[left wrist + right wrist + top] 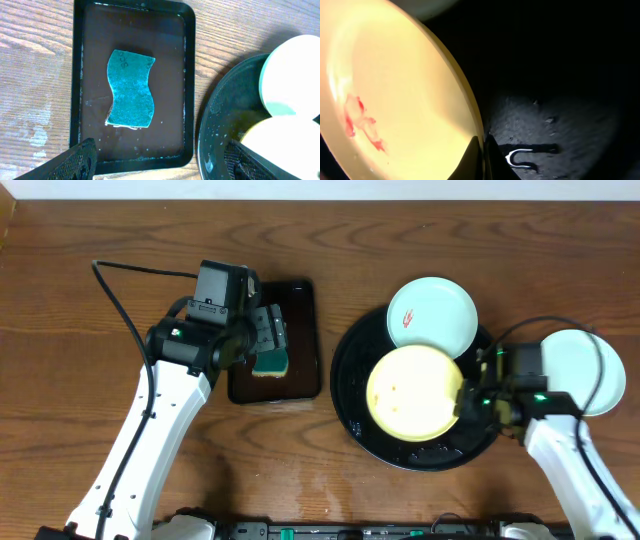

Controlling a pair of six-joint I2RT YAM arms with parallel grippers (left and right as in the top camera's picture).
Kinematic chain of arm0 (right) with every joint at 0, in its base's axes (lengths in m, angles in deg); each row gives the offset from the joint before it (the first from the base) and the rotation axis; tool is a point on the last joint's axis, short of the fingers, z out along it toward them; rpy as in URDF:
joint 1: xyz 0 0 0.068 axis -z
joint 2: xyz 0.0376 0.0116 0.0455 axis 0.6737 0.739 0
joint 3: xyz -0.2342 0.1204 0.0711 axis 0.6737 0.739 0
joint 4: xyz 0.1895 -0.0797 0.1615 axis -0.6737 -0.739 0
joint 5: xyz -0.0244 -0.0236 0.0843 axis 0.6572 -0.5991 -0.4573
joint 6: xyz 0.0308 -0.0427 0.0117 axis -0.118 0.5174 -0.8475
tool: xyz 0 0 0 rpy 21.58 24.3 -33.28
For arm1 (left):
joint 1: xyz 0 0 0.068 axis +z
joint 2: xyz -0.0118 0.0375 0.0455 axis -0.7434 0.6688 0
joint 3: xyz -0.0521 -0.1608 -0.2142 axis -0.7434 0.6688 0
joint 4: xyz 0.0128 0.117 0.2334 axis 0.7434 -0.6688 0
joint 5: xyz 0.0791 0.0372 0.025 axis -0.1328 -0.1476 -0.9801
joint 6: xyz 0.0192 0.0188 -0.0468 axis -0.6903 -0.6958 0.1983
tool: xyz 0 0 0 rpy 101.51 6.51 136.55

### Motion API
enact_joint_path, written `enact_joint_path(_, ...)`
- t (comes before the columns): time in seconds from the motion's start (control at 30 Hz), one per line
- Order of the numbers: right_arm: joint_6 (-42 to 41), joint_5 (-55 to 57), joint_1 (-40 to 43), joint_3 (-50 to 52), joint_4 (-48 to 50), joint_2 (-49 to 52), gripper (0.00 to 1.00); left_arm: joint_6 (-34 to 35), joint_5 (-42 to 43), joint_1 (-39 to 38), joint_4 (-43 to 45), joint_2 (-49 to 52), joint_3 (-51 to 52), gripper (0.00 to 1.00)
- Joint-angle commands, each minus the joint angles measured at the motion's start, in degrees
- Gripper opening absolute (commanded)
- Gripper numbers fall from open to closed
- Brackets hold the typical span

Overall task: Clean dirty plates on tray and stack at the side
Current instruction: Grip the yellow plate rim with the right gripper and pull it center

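Note:
I can see the yellow plate tilting up from the large black tray, so next I lay it flat with my right gripper and grip its rim (459,377) there before the wiping.
The yellow plate (413,393) is on the large black tray (350,390), tilted, with a red smear showing in the right wrist view (360,122). My right gripper (462,402) is shut on its right rim (482,150). A mint-white plate (432,314) with a red smear leans on the tray's far rim. Another mint-white plate (585,370) lies on the wood to the right of the tray. My left gripper (268,335) is open and empty above a teal sponge (129,89).
The sponge lies in a small rectangular black tray (300,385) left of the round tray, also seen in the left wrist view (187,75). The round tray's wet rim (210,130) is close to it. Brown wood tabletop (80,360) surrounds everything.

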Motion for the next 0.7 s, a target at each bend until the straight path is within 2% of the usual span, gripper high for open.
enact_joint_path(0.0,-7.2,-1.2,-2.1,1.9,1.4,3.9,0.01,-0.3,0.1,0.3,0.0,0.1,-0.1,0.82)
enact_joint_path(0.03,-8.1,-1.2,-2.4,1.8,1.8,4.9,0.05,-0.3,0.1,0.3,0.0,0.1,-0.1,0.82)
enact_joint_path(0.1,-7.8,-1.1,-2.4,1.4,2.6,5.5,0.26,-0.3,0.1,0.3,0.0,0.1,-0.1,0.83)
enact_joint_path(0.17,-4.9,-1.0,-2.3,-0.4,2.1,5.0,0.3,-0.3,0.1,0.3,0.0,0.1,-0.1,0.82)
enact_joint_path(0.3,5.3,3.2,-2.3,-5.4,0.8,4.1,0.29,-0.1,3.2,0.3,-2.5,0.1,-0.1,0.82)
enact_joint_path(0.43,12.4,5.0,-2.3,-5.6,1.9,4.5,0.25,-0.1,3.8,0.0,-3.6,0.1,0.1,0.82)
enact_joint_path(0.57,13.6,5.0,-2.3,-4.5,2.4,6.5,0.2,-0.1,3.6,-0.7,-3.5,1.0,1.9,0.82)
enact_joint_path(0.67,13.6,5.0,-2.3,-3.8,3.3,9.3,0.21,-0.1,3.5,-1.2,-2.3,2.8,3.6,0.82)
